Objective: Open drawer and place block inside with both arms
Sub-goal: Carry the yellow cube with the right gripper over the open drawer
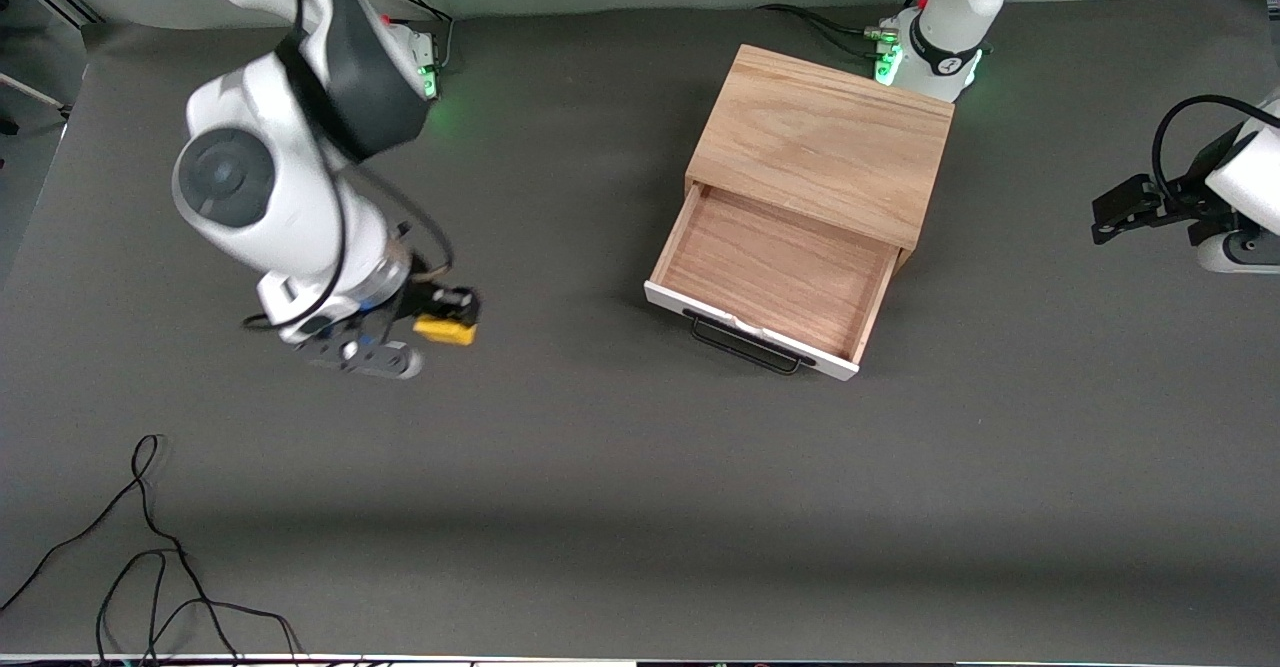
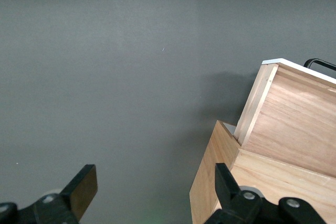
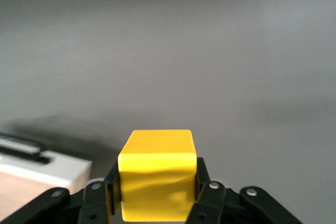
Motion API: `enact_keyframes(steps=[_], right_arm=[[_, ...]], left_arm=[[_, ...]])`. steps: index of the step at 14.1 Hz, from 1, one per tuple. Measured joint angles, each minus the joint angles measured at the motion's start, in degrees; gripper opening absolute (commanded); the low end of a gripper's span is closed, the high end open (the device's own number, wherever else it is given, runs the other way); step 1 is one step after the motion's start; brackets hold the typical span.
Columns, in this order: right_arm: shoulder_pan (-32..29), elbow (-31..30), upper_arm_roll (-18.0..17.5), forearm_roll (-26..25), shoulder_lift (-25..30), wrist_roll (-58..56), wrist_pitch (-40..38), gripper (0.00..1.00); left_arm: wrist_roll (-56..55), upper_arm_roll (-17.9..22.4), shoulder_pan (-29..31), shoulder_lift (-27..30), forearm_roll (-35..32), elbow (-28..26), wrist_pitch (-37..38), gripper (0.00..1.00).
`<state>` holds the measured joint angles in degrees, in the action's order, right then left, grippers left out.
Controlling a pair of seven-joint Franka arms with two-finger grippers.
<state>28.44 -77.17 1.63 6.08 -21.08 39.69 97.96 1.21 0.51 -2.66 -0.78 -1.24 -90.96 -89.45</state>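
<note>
The robot's right gripper needs to set the yellow block down on the drawer's tray (image 1: 739,288), close behind the drawer's white front panel.
The drawer (image 1: 775,267) stands pulled out of the light oak box (image 1: 820,142), and its tray is empty. Its white front panel (image 1: 750,332) and black bar handle (image 1: 745,345) face the front camera. My right gripper (image 1: 452,315) is shut on the yellow block (image 1: 445,329) and holds it above the bare mat toward the right arm's end, well apart from the drawer. In the right wrist view the block (image 3: 156,174) sits clamped between the fingers (image 3: 202,182). My left gripper (image 1: 1103,219) waits open and empty over the mat at the left arm's end; its view shows the box (image 2: 273,182) and drawer (image 2: 294,124).
Loose black cables (image 1: 150,567) lie on the mat near the front camera at the right arm's end. More cables (image 1: 820,22) run by the left arm's base (image 1: 935,57), close to the box. The table is covered in a dark grey mat (image 1: 600,467).
</note>
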Motion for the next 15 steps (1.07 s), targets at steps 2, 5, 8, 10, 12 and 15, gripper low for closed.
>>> enact_keyframes(steps=[2, 5, 8, 10, 12, 15], right_arm=[[5.22, 4.41, -0.56, 0.19, -2.07, 9.56, -0.01, 0.05], [13.03, 13.35, -1.01, 0.20, -8.27, 23.29, 0.12, 0.05], [17.90, 18.39, -1.02, 0.19, -13.82, 28.61, 2.55, 0.05], [19.75, 19.13, -1.01, 0.18, -16.52, 29.78, 5.26, 0.06], [21.01, 19.41, -1.00, 0.18, -19.27, 29.96, 8.42, 0.06], [22.32, 19.55, -1.00, 0.18, -23.59, 31.93, 13.21, 0.06]], left_arm=[[0.20, -0.02, 0.04, -0.01, 0.00, 0.00, 0.01, 1.00], [0.36, -0.28, 0.02, -0.04, 0.01, 0.00, 0.00, 1.00], [0.47, -0.68, 0.01, -0.07, 0.01, 0.00, 0.00, 1.00], [0.56, -0.74, 0.00, -0.08, 0.01, 0.00, 0.04, 1.00], [0.93, -0.73, 0.00, -0.10, 0.03, 0.00, 0.09, 1.00], [1.75, -0.73, 0.00, -0.11, 0.07, -0.01, 0.23, 1.00]])
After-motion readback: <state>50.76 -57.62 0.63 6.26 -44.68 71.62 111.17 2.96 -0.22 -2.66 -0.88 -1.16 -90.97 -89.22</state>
